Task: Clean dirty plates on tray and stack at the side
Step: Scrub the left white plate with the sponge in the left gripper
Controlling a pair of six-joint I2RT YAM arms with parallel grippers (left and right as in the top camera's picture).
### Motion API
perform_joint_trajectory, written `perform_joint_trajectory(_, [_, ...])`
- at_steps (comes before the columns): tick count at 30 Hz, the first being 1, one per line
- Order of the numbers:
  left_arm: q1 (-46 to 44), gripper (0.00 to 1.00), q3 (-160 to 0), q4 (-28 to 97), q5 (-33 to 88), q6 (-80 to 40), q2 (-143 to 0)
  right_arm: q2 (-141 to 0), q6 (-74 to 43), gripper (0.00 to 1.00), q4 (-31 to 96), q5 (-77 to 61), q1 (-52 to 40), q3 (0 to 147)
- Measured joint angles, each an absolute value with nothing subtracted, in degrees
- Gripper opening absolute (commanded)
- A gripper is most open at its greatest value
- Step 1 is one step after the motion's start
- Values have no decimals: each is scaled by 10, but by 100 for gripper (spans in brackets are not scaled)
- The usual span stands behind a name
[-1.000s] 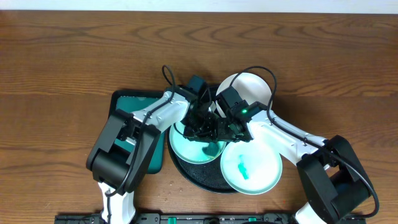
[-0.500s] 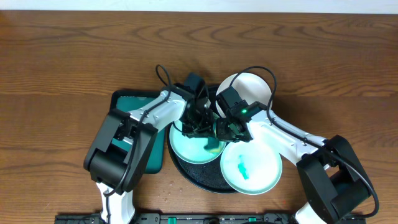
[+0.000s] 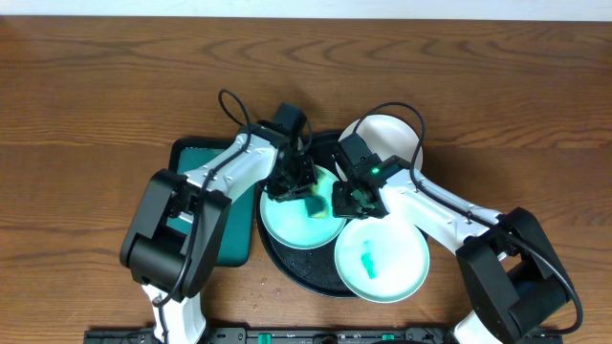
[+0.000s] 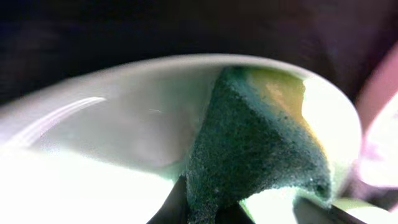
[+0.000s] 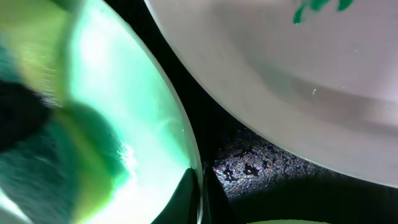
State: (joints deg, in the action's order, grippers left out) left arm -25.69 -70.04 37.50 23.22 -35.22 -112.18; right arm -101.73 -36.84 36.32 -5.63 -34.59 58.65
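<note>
I will let go of the green and yellow sponge, now pressed on the pale green plate, with my left gripper in the middle of the dark green rectangular tray [image 3: 214,204].
A pale green plate [image 3: 292,222] lies on the round black tray [image 3: 287,263]. My left gripper [image 3: 298,183] is shut on a green and yellow sponge [image 3: 316,201] pressed on that plate; the sponge fills the left wrist view [image 4: 255,143] against the plate's rim [image 4: 124,68]. My right gripper [image 3: 346,199] is shut on the same plate's right rim [image 5: 189,155]. A second plate [image 3: 382,260] with a green smear [image 3: 370,258] lies at the tray's front right. A third, white plate [image 3: 387,139] sits at the back right.
A dark green rectangular tray [image 3: 206,158] lies left of the black tray, partly under my left arm. Bare wooden table [image 3: 96,86] surrounds everything. Both arms reach close together over the plates.
My left gripper has moved back and up the plate with the sponge, from the plate's right part toward its back middle. My right gripper has held still on the rim.
</note>
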Motion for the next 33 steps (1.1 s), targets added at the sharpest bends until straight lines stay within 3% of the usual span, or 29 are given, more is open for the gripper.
perform_joint_trajectory(13, [-256, 7, -718, 510, 44, -341, -1113, -1018, -368, 1, 362, -57, -346, 587])
perform_joint_trajectory(25, [-300, 7, -715, 511, 143, -218, -1113, -1017, -368, 1, 362, -47, -346, 587])
perform_joint_trajectory(33, [-335, 7, -702, 452, 219, -215, -1113, -1017, -366, 1, 377, -16, -345, 587])
